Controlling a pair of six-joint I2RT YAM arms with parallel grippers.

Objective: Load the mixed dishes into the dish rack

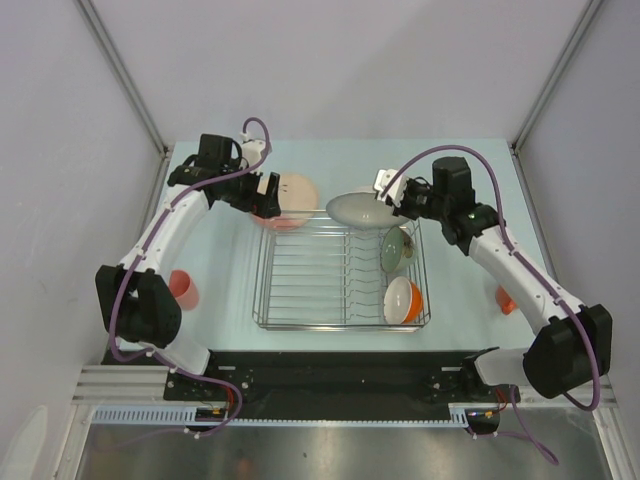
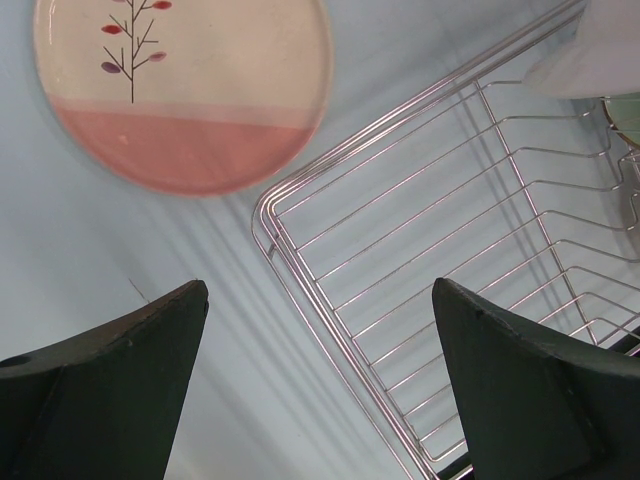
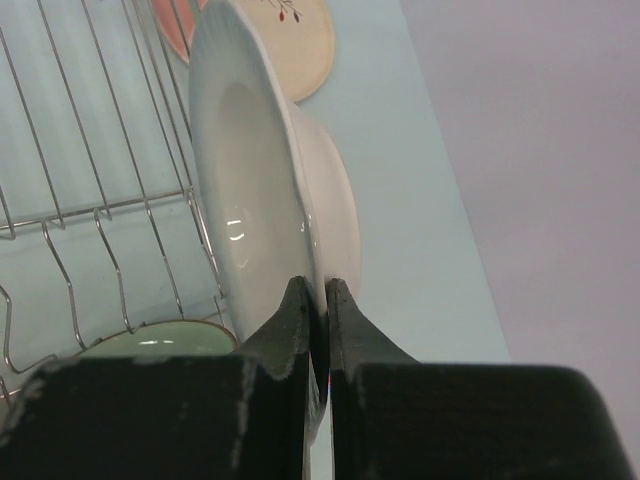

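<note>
My right gripper has the white grey-rimmed shallow bowl to place. It will set the bowl down on edge along the rack's far rail, behind the green ceramic bowl (image 1: 361, 213) (image 3: 268, 207).
My right gripper (image 1: 392, 205) (image 3: 318, 287) is shut on the rim of the white grey-rimmed shallow bowl (image 1: 360, 208) (image 3: 255, 190) and holds it on edge above the far side of the chrome dish rack (image 1: 262, 292) (image 3: 100, 210). The green ceramic bowl (image 1: 397, 247) (image 3: 160, 342) and the orange-outside white bowl (image 1: 402, 300) stand in the rack's right end. The cream plate with the pink segment (image 1: 292, 197) (image 2: 180, 90) lies on the table at the rack's far left corner. My left gripper (image 1: 263, 192) (image 2: 320, 290) is open and empty above that corner (image 2: 268, 205).
The salmon-pink tumbler (image 1: 183, 290) stands on the table left of the rack, beside the left arm. The orange mug (image 1: 506, 298) sits right of the rack, partly hidden by the right arm. Grey walls close in the table on three sides.
</note>
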